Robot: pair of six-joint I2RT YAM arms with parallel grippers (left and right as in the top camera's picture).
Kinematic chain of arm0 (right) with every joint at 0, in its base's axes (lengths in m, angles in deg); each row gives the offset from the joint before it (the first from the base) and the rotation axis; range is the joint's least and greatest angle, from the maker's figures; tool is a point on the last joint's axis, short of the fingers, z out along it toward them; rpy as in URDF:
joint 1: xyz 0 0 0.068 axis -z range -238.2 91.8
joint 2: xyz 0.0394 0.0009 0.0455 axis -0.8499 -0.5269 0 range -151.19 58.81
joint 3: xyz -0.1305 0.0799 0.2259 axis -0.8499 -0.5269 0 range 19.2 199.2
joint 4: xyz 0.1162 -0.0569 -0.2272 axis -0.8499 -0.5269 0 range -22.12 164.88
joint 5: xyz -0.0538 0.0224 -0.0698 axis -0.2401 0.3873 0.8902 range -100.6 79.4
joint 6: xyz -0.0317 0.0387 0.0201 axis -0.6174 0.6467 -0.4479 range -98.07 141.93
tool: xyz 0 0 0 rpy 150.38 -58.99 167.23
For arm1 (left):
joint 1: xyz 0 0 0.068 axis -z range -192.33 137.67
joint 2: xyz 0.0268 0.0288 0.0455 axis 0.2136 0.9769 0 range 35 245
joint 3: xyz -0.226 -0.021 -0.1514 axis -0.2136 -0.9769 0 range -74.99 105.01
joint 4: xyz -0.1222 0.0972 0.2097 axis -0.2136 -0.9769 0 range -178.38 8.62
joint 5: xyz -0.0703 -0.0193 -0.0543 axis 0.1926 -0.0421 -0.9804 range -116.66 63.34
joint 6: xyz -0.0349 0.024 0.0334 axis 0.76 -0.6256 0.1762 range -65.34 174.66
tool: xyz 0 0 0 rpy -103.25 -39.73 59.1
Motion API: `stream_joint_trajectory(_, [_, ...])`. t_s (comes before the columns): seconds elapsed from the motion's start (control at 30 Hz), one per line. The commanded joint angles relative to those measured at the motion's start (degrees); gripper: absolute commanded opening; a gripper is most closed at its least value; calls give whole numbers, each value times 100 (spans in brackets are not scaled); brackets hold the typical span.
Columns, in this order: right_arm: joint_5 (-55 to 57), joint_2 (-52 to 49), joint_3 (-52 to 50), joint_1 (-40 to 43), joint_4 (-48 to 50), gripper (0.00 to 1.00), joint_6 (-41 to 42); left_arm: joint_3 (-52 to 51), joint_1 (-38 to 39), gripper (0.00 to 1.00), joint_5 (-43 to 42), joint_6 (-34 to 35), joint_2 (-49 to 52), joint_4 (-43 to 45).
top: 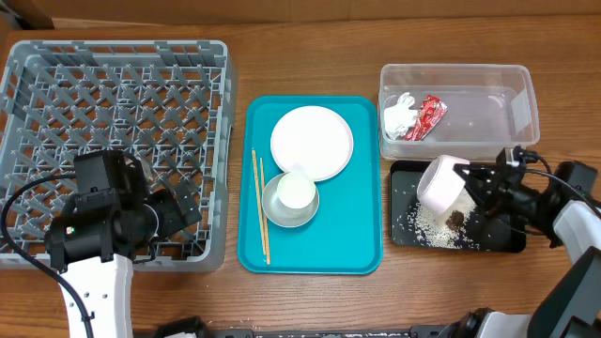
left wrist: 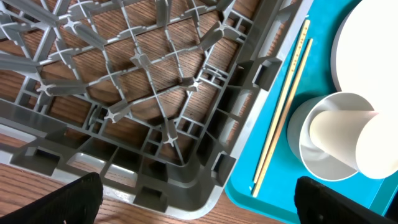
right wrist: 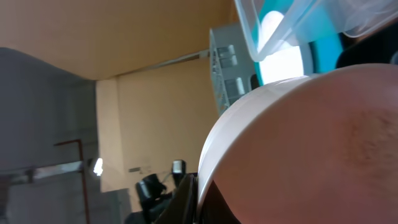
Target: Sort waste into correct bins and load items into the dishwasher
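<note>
My right gripper needs to let go of the pinkish-white bowl on top of the white plate (top: 313,147) (right wrist: 272,28) on the teal tray.
My right gripper (top: 474,184) is shut on the rim of the pinkish-white bowl (top: 441,183), holding it tilted on its side over the black tray (top: 507,242). The bowl fills the lower right of the right wrist view (right wrist: 311,143). Pale rice grains (top: 432,227) and a brown lump (top: 455,219) lie in that tray. The clear tub (top: 458,68) holds the red wrapper (top: 427,117) and white tissue (top: 399,115). My left gripper (top: 178,211) (left wrist: 199,199) is open and empty above the near right corner of the grey dish rack (top: 113,56) (left wrist: 155,93).
The teal tray (top: 357,253) carries the white plate (top: 312,141), the white cup (top: 297,191) inside the grey bowl (top: 278,214), and the chopsticks (top: 260,207) along its left side. The left wrist view shows the chopsticks (left wrist: 283,106) and cup (left wrist: 342,134).
</note>
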Motion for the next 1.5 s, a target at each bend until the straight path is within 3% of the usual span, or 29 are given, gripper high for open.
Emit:
stream_joint_trajectory(0.0, [-382,-46,-26,96,7,4,293,105,-31,100,33,-116,17,4])
stream_joint_trajectory(0.43, [-348,-44,-26,101,184,4,424,105,-31,100,35,-116,17,7])
stream_joint_trajectory(0.6, [944,-44,-26,101,118,4,573,105,-31,100,35,-116,17,7])
stream_joint_trajectory(0.63, [898,-44,-26,101,116,4,570,105,-31,100,35,-116,17,4])
stream_joint_trajectory(0.7, [-393,-44,0,74,459,4,-269,105,-31,100,35,-116,17,7])
stream_joint_trajectory(0.8, [-380,13,17,-33,520,4,-448,105,-31,100,35,-116,17,15])
stream_joint_trajectory(1.07, [1650,203,111,-304,-114,4,-763,105,-31,100,35,-118,17,9])
stream_joint_trajectory(1.23, [3027,811,1325,-1191,-1600,4,-1539,105,-31,100,37,-116,17,24])
stream_joint_trajectory(1.3, [4251,988,2225,-2118,-2081,4,-1537,105,-31,100,37,-116,17,28])
stream_joint_trajectory(1.47, [5847,986,2732,-3995,-1475,4,-1534,105,-31,100,35,-116,17,28])
